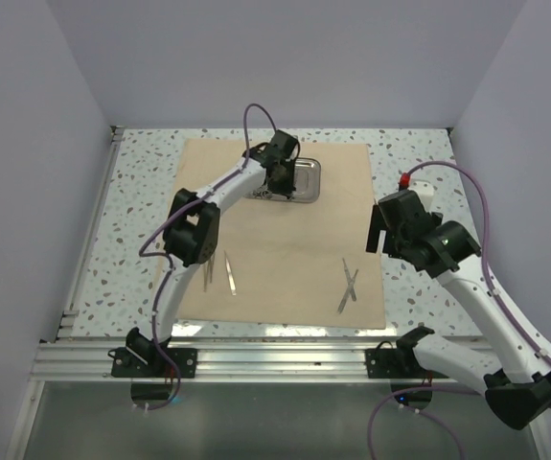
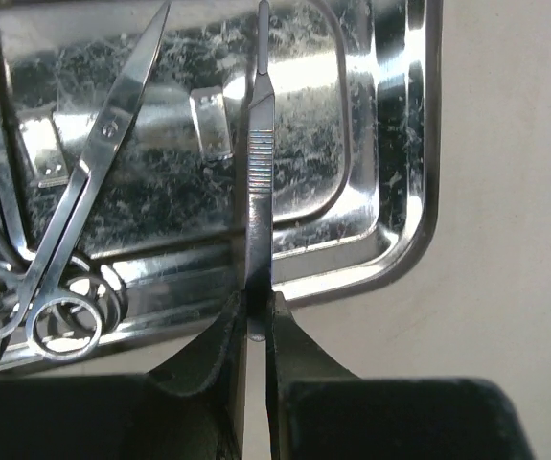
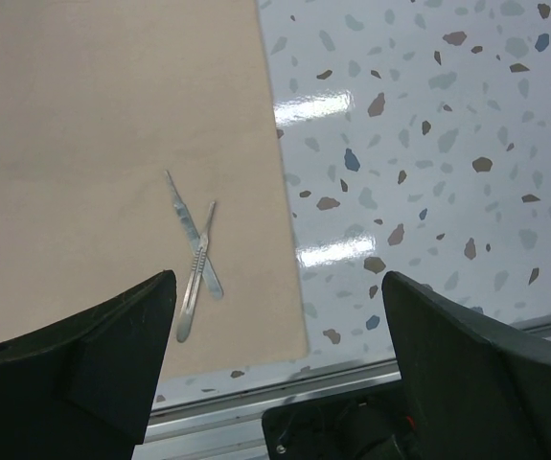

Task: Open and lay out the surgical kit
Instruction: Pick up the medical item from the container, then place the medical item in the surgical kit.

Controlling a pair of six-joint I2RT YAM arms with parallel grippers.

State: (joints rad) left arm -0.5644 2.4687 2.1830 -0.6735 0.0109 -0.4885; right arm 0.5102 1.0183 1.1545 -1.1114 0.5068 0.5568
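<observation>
I should use my left gripper to lay the flat silver scalpel-like handle across the crossed silver instruments (image 1: 343,280) on the beige cloth and let it go there.
The beige cloth wrap (image 1: 285,240) lies spread flat on the table. The steel tray (image 1: 306,182) sits at the cloth's far middle. My left gripper (image 1: 277,174) is over the tray's near-right part. In the left wrist view it (image 2: 257,311) is shut on the end of a thin silver scalpel-like handle (image 2: 259,172), which reaches out over the tray (image 2: 404,211). Scissors (image 2: 74,240) lie in the tray to the left. My right gripper (image 1: 382,232) hangs open and empty above the cloth's right edge. In the right wrist view it (image 3: 277,287) is above two crossed silver instruments (image 3: 195,254).
Two thin instruments (image 1: 219,271) lie on the cloth's near left, and the crossed pair (image 1: 349,285) on its near right. Speckled tabletop (image 1: 419,153) surrounds the cloth. White walls enclose three sides. An aluminium rail (image 1: 275,355) runs along the near edge.
</observation>
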